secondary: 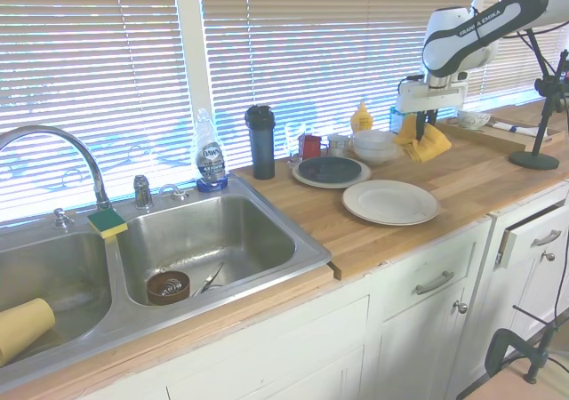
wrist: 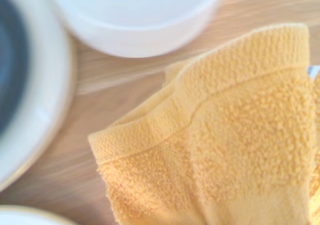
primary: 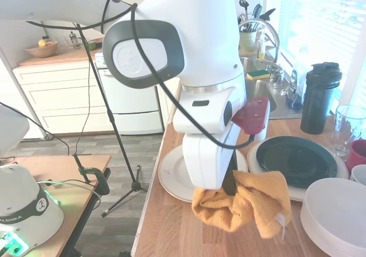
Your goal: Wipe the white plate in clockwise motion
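My gripper should release the orange-yellow cloth on the wooden counter [secondary: 451,186] next to the white plate, away from the sink.
The white plate [secondary: 389,202] lies bare on the wooden counter; in the first exterior view the arm covers most of the white plate [primary: 171,176]. My gripper [secondary: 427,121] hangs above the counter beyond the plate, beside the stacked bowls, shut on an orange-yellow cloth [secondary: 427,142]. The cloth [primary: 243,204] droops in folds from the gripper [primary: 230,187], clear of the plate. In the wrist view the cloth [wrist: 225,135] fills much of the right half of the picture over bare wood, with a white bowl at the top, part of the dark plate on its cream plate at the left, and a sliver of a plate rim [wrist: 20,217] in the lower left corner.
A dark plate [secondary: 329,169] rests on a cream plate [primary: 297,193] next to the white plate. Stacked white bowls [secondary: 374,145], a black bottle [secondary: 261,141], a glass [primary: 345,128] and a red cup [primary: 357,154] line the window side. The sink [secondary: 204,240] lies further along.
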`<state>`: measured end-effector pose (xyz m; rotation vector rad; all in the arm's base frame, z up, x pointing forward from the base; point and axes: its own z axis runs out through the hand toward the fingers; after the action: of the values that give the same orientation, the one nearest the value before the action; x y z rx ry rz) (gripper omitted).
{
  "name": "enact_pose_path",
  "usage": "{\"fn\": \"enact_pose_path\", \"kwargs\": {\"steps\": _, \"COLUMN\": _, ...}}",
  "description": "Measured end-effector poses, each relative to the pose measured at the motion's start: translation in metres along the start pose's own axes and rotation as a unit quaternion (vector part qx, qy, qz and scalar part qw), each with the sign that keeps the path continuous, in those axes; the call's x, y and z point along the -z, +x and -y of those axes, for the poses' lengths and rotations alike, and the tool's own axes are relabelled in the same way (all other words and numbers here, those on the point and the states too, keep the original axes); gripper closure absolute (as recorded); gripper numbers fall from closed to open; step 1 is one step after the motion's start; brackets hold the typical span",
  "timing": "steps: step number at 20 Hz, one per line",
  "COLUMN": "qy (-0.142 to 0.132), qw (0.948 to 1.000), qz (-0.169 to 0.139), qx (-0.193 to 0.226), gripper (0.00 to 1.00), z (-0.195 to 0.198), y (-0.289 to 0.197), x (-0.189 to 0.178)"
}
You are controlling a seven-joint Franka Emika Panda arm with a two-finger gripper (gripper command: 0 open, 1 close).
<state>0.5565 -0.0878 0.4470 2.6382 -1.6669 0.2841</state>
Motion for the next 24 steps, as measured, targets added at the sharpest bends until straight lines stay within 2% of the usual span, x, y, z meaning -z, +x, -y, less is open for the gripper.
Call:
{"fn": "enact_pose_path", "kwargs": {"steps": 5, "qy": -0.024, "qw": 0.9995, "qz": 0.021, "qx": 0.008, "gripper": 1.0, "z": -0.024, "y": -0.001, "x": -0.033}}
{"fn": "enact_pose_path", "kwargs": {"steps": 8, "qy": -0.023, "qw": 0.9979, "qz": 0.052, "qx": 0.032, "gripper": 1.0, "z": -0.036, "y": -0.008, "x": -0.052}}
{"fn": "enact_pose_path", "kwargs": {"steps": 11, "qy": -0.012, "qw": 0.9935, "qz": 0.091, "qx": 0.067, "gripper": 1.0, "z": -0.05, "y": -0.011, "x": -0.068}}
{"fn": "enact_pose_path", "kwargs": {"steps": 14, "qy": 0.003, "qw": 0.9862, "qz": 0.123, "qx": 0.111, "gripper": 1.0, "z": -0.067, "y": -0.011, "x": -0.08}}
{"fn": "enact_pose_path", "kwargs": {"steps": 16, "qy": 0.006, "qw": 0.9825, "qz": 0.134, "qx": 0.13, "gripper": 1.0, "z": -0.076, "y": -0.012, "x": -0.086}}
{"fn": "enact_pose_path", "kwargs": {"steps": 18, "qy": 0.001, "qw": 0.9809, "qz": 0.14, "qx": 0.135, "gripper": 1.0, "z": -0.082, "y": -0.015, "x": -0.093}}
{"fn": "enact_pose_path", "kwargs": {"steps": 19, "qy": -0.001, "qw": 0.9806, "qz": 0.14, "qx": 0.137, "gripper": 0.0, "z": -0.084, "y": -0.016, "x": -0.095}}
{"fn": "enact_pose_path", "kwargs": {"steps": 24, "qy": -0.013, "qw": 0.9813, "qz": 0.114, "qx": 0.154, "gripper": 0.0, "z": -0.085, "y": -0.027, "x": -0.098}}
